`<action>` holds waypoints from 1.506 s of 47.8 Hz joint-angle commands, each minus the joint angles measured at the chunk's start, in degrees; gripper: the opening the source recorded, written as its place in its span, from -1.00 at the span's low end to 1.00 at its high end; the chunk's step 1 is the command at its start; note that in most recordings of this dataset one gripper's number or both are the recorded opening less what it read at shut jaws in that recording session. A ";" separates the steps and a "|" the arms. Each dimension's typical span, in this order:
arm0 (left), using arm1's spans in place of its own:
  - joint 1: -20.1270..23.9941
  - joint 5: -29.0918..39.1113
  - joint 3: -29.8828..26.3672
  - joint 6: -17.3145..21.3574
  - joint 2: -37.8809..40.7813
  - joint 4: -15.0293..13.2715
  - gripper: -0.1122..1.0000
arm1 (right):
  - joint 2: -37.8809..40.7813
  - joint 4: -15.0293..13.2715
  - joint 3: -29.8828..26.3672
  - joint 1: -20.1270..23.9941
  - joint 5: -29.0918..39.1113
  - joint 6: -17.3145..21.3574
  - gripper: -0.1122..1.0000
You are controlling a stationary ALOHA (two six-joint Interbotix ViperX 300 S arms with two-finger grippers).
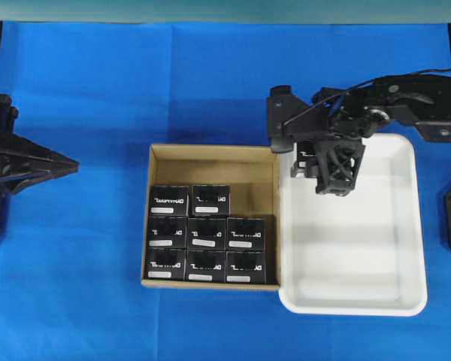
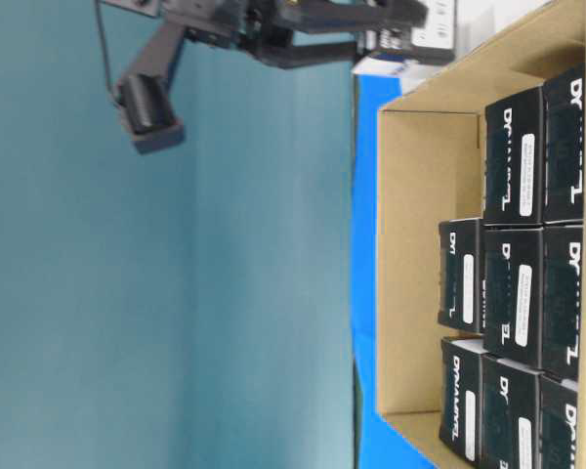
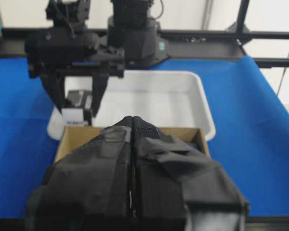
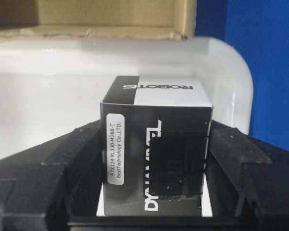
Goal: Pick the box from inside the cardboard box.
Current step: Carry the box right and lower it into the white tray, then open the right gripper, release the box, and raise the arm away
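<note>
My right gripper needs to let go of the black box in the white tray's far corner (image 1: 310, 167) (image 4: 155, 137), next to the cardboard box.
My right gripper (image 4: 156, 166) is shut on one small black box (image 4: 156, 154) with white lettering and a white label, its fingers pressed on both sides. In the overhead view that box (image 1: 306, 160) hangs over the far left corner of the white tray, just right of the cardboard box (image 1: 210, 152). Several identical black boxes (image 1: 207, 233) stay packed in the front of the carton, and its far strip is bare. My left gripper (image 1: 74, 163) is shut and holds nothing, well left of the carton above the blue cloth. Its closed tips (image 3: 133, 120) point toward the carton.
A white plastic tray (image 1: 406, 226) sits against the carton's right wall with nothing lying in it. Blue cloth (image 1: 75, 286) covers the table all around. Black frame posts stand at the left and right edges.
</note>
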 commanded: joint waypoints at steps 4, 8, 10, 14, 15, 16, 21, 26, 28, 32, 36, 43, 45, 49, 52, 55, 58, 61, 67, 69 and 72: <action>0.00 -0.53 -1.85 -0.09 0.18 0.09 -0.89 | 2.02 0.09 0.00 0.35 -0.53 -0.18 0.31; 0.00 -0.53 -1.93 -0.09 0.18 0.09 -0.89 | 2.72 0.09 0.26 0.35 -0.79 -0.18 0.31; 0.00 -0.53 -2.02 -0.09 0.18 0.09 -0.89 | 2.99 0.09 0.26 0.35 -0.79 -0.09 0.31; 0.00 -0.53 -2.20 -0.09 0.18 0.09 -0.89 | 3.25 0.00 0.26 0.44 -0.88 0.09 0.31; 0.00 -0.53 -2.20 -0.09 0.18 0.09 -0.88 | 3.43 0.09 0.26 0.44 -0.88 0.09 0.31; 0.00 -0.53 -2.20 -0.09 0.18 0.09 -0.88 | 3.43 0.09 0.26 0.44 -0.97 0.09 0.31; 0.00 -0.53 -2.29 -0.09 0.18 0.09 -0.89 | 3.43 0.09 0.26 0.35 -1.23 0.09 0.31; 0.00 -0.53 -2.37 -0.09 0.18 0.09 -0.89 | 3.43 0.09 0.26 0.35 -1.76 0.26 0.31; 0.00 -0.53 -2.37 -0.09 0.18 0.09 -0.89 | 3.43 0.09 0.26 0.35 -2.02 0.26 0.31; -0.09 -0.53 -2.37 -0.18 0.18 0.09 -0.89 | 3.43 0.18 0.26 0.35 -2.37 0.35 0.31; -0.18 -0.53 -2.37 -0.18 0.18 0.09 -0.89 | 3.43 0.35 0.26 0.35 -2.29 0.35 0.31; -0.18 -0.53 -2.37 -0.18 0.18 0.09 -0.89 | 3.43 0.53 0.18 0.44 -2.37 0.44 0.39; -0.26 -0.62 -2.46 -0.18 0.18 0.09 -0.89 | 3.34 0.44 0.26 0.62 -2.37 0.26 0.58; -0.44 -0.62 -2.46 -0.18 0.18 0.09 -0.89 | 3.34 0.53 0.09 0.79 -2.37 0.35 0.91; -0.44 -0.62 -2.37 -0.18 0.18 0.09 -0.89 | 3.25 0.53 0.00 0.88 -2.37 0.44 0.99; -0.44 -0.62 -2.37 -0.18 0.18 0.09 -0.89 | 3.08 0.53 -0.18 0.79 -2.37 0.88 0.96; -0.44 -0.62 -2.46 -0.09 0.18 0.09 -0.89 | 2.55 0.53 -0.44 0.62 -2.20 1.67 0.94; -0.44 -0.62 -2.46 -0.09 0.18 0.09 -0.89 | 1.49 0.44 -0.70 0.44 -1.93 2.55 0.95; -0.53 -0.70 -2.46 -0.09 0.18 0.09 -0.89 | -2.46 0.53 -1.49 0.09 -0.62 4.31 0.95; -0.53 -0.79 -2.46 -0.18 0.18 0.09 -0.89 | -4.04 0.53 -1.85 -0.18 -0.09 4.83 0.95; -0.62 -0.70 -2.46 -0.09 0.18 0.09 -0.89 | -6.42 0.53 -2.46 -0.26 0.53 5.45 0.95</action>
